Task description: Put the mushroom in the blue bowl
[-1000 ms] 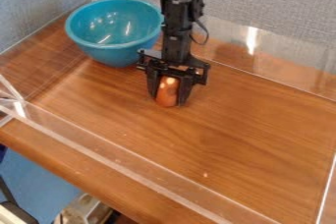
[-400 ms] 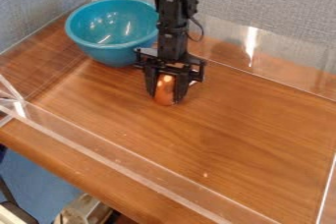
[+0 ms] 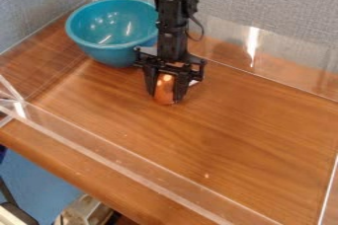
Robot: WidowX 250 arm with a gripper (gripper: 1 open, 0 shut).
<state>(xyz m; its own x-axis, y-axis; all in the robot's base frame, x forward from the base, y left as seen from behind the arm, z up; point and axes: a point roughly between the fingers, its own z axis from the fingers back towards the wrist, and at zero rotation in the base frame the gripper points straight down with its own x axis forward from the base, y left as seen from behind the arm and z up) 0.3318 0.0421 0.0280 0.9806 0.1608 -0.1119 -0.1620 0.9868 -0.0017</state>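
Next, I need to lift the mushroom away from the wooden table and carry it to the blue bowl (image 3: pixel 121 32), and let go of it only once my gripper is inside the bowl.
The mushroom (image 3: pixel 165 90), orange-brown, sits between the black fingers of my gripper (image 3: pixel 168 89), just above the wooden table to the right of the bowl. The gripper points straight down and is shut on the mushroom. The blue bowl (image 3: pixel 113 29) stands at the back left of the table, its inside showing nothing in it, with its rim a short way left of the gripper. The mushroom's white stem peeks out just to the right of the fingers.
The wooden tabletop (image 3: pixel 224 130) is fenced by low clear acrylic walls (image 3: pixel 106 160) along the front, left and back right. A grey-blue wall rises behind. The black arm (image 3: pixel 172 7) comes down from the top to the right of the bowl.
The gripper has tightened on the mushroom and drifted slightly left and up. The bowl has not moved.
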